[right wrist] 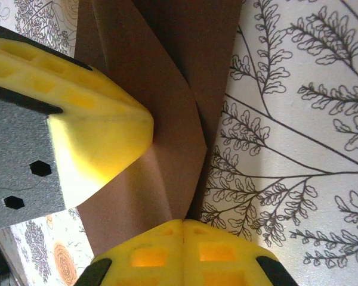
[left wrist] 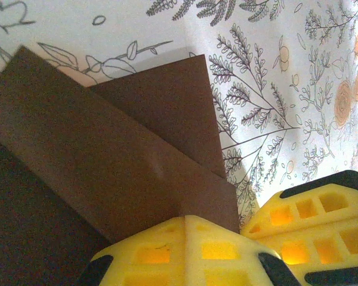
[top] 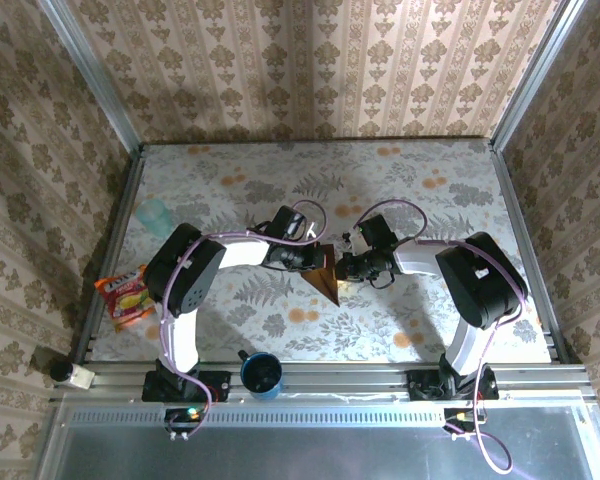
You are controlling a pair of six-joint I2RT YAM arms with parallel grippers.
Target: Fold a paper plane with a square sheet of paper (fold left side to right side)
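The bowed paper flap is in my right gripper close beside my left gripper, so my right gripper needs to open and take the layers nearer the plane's tip (top: 334, 295).
The dark reddish-brown square sheet of paper (top: 325, 283) lies at the table's middle, folded into a layered, pointed paper plane shape with its tip toward the near edge. My left gripper (top: 320, 264) meets it from the left and my right gripper (top: 342, 268) from the right. In the left wrist view the folded paper (left wrist: 125, 161) runs under my left gripper (left wrist: 188, 219), whose yellow fingertips are shut and press on it from above; the right gripper's fingers (left wrist: 313, 226) sit close by. In the right wrist view a paper (right wrist: 167, 119) edge enters my shut right gripper (right wrist: 184, 223), beside the left fingers (right wrist: 101, 125).
An orange snack packet (top: 125, 296) lies at the left edge, with a pale green cup (top: 155, 215) behind it. A blue cup (top: 263, 373) stands at the near rail between the arm bases. Metal rails and wallpapered walls enclose the floral table (top: 430, 190).
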